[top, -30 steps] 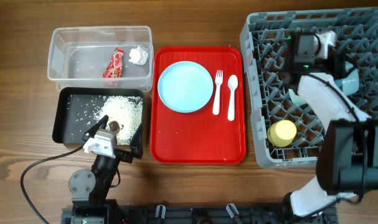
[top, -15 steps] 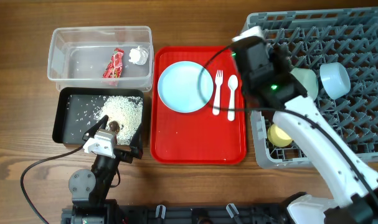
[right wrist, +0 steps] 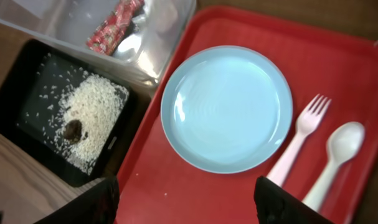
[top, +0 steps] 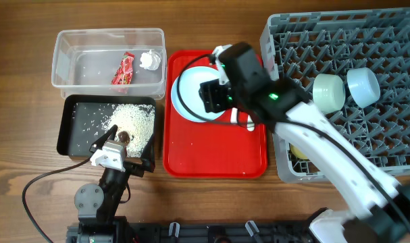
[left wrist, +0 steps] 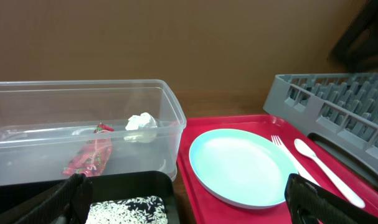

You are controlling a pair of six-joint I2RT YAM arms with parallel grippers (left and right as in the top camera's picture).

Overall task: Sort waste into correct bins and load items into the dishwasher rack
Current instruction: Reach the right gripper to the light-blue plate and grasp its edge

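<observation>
The light-blue plate's rim (top: pixel 225 107) (right wrist: pixel 280 147) has a side beside the white fork. My right gripper should go to that side next and close there.
The light-blue plate (right wrist: pixel 226 109), white fork (right wrist: pixel 297 146) and spoon (right wrist: pixel 335 155) lie on the flat red tray (right wrist: pixel 195 186). My right gripper (right wrist: pixel 185 205) is open and empty, above the right part of the plate (top: pixel 188 94). The mint bowl (top: pixel 328 92) and light-blue bowl (top: pixel 363 84) sit in the grey rack (top: pixel 394 135). My right arm largely hides the yellow cup. The red wrapper (top: pixel 123 69) and tissue (top: pixel 149 60) are in the clear tub (top: pixel 63 47). Rice (top: pixel 132 120) with a brown scrap (top: pixel 123 136) is in the black tray (top: pixel 73 135). My left gripper (left wrist: pixel 189 208) is open and empty at that tray's front edge.
The red tray (top: pixel 215 155) lies between the two bins on the left and the rack on the right. My right arm reaches from the front right across the rack's left edge. A black cable (top: pixel 36 196) loops on the wooden table at the front left.
My right arm has swung left from the rack to above the red tray. The two bowls it was covering now show in the rack. The left arm has not moved.
</observation>
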